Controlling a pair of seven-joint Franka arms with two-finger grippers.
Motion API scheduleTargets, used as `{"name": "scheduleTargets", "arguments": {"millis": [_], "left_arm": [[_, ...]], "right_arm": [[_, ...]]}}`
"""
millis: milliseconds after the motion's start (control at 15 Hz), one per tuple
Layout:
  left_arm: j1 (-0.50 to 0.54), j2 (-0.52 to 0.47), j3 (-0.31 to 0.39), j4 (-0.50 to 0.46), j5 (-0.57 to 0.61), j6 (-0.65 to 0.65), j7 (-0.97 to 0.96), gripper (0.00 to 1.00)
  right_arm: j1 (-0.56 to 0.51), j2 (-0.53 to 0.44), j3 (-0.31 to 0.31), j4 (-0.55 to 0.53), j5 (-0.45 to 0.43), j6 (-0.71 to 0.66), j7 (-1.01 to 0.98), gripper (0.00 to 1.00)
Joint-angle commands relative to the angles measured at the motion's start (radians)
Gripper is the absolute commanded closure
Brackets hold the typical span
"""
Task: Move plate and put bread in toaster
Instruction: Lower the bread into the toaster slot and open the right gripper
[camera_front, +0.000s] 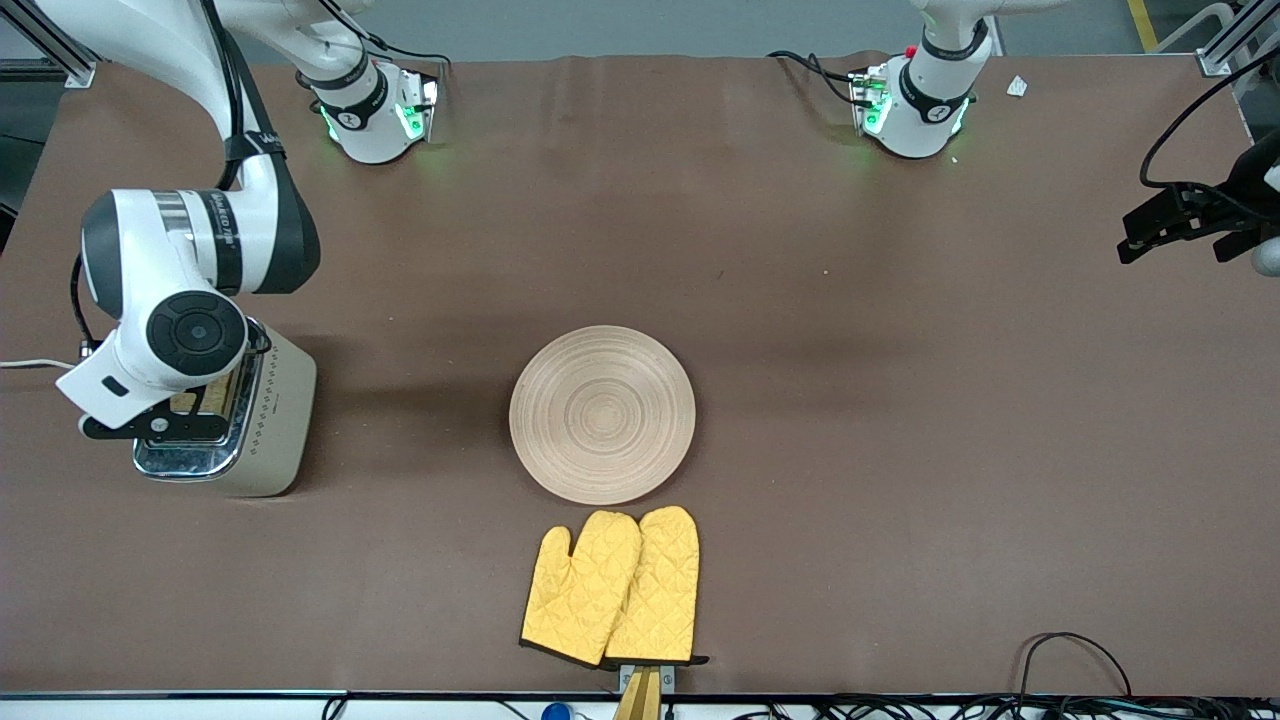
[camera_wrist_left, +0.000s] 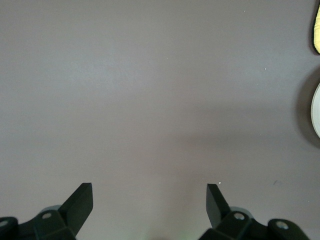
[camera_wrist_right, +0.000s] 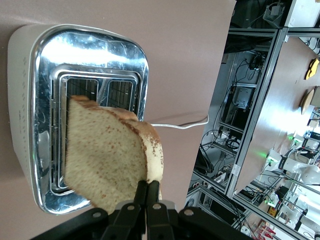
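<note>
The white bread slice, now held over the toaster's slots, will be let go by my right gripper in the toaster slot nearer the beige ringed plate (camera_front: 206, 397) (camera_wrist_right: 78, 134).
The cream toaster (camera_front: 275, 420) with a chrome top (camera_wrist_right: 90, 55) stands at the right arm's end of the table. My right gripper (camera_wrist_right: 149, 186) hangs over it, shut on the crust edge of the white bread slice (camera_wrist_right: 105, 150), which covers part of the slots. In the front view the right hand (camera_front: 150, 400) hides most of the toaster's top. The beige ringed plate (camera_front: 602, 413) lies at the table's middle, and its rim (camera_wrist_left: 316, 115) shows in the left wrist view. My left gripper (camera_front: 1170, 235) waits over the left arm's end of the table, open (camera_wrist_left: 150, 192) above bare cloth.
A pair of yellow oven mitts (camera_front: 612, 588) lies just nearer to the front camera than the plate. The toaster's white cord (camera_wrist_right: 180, 123) runs off the table's edge. Cables (camera_front: 1070, 660) lie along the near edge. A brown cloth (camera_front: 900, 400) covers the table.
</note>
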Motion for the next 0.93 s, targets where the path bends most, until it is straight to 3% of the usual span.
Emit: {"name": "scheduleTargets", "arguments": {"millis": [0, 400, 667, 733, 800, 867], "left_arm": [[-0.002, -0.013, 0.006, -0.015, -0.014, 0.002, 0.016, 0.00], [-0.004, -0.013, 0.006, -0.025, -0.014, 0.000, 0.016, 0.00], [-0.004, -0.012, 0.006, -0.035, -0.015, 0.000, 0.018, 0.00], [-0.004, -0.013, 0.006, -0.035, -0.015, 0.000, 0.018, 0.00], [-0.004, -0.013, 0.006, -0.035, -0.014, -0.004, 0.018, 0.00], [-0.004, -0.013, 0.006, -0.031, -0.015, -0.004, 0.018, 0.00]], "right_arm": [[-0.003, -0.004, 0.005, -0.031, -0.028, 0.033, 0.021, 0.99], [-0.021, 0.028, 0.005, -0.059, -0.019, 0.084, 0.038, 0.98], [-0.016, 0.091, 0.005, -0.057, 0.020, 0.049, 0.039, 0.91], [-0.021, 0.093, 0.005, -0.050, 0.060, 0.046, 0.038, 0.86], [-0.030, 0.093, 0.005, -0.036, 0.086, 0.052, 0.032, 0.63], [-0.042, 0.093, 0.005, -0.013, 0.099, 0.055, 0.029, 0.33]]}}
